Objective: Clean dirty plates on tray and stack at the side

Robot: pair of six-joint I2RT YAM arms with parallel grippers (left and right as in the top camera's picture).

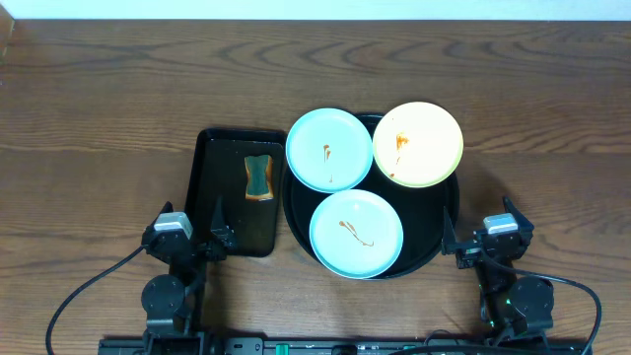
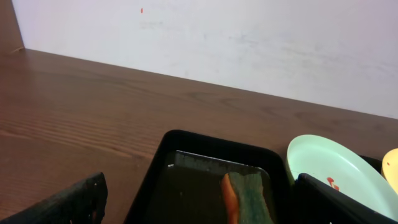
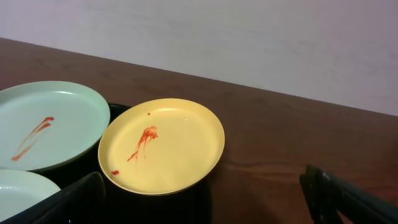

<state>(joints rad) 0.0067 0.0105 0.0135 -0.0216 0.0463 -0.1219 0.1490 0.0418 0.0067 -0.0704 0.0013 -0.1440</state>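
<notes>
The orange and green sponge is in the small black rectangular tray. Next, my left gripper closes on its narrow middle [image 1: 258, 178] [image 2: 250, 210].
Three smeared plates lie on the round black tray [image 1: 432, 237]: a pale blue plate [image 1: 329, 149] at the back left, a pale yellow plate [image 1: 418, 144] at the back right, and a pale blue plate [image 1: 356, 234] in front. My left gripper [image 1: 219, 240] is open and empty at the near end of the rectangular tray. My right gripper [image 1: 455, 247] is open and empty by the round tray's right front rim. The right wrist view shows the yellow plate [image 3: 161, 144] and the back blue plate [image 3: 46, 123]. The left wrist view shows the blue plate [image 2: 339, 169].
A small black rectangular tray [image 1: 207, 187] lies left of the round tray and holds an orange and green sponge [image 1: 258, 177]. The sponge [image 2: 249, 198] lies between my left fingers' line of view. Bare wooden table surrounds both trays.
</notes>
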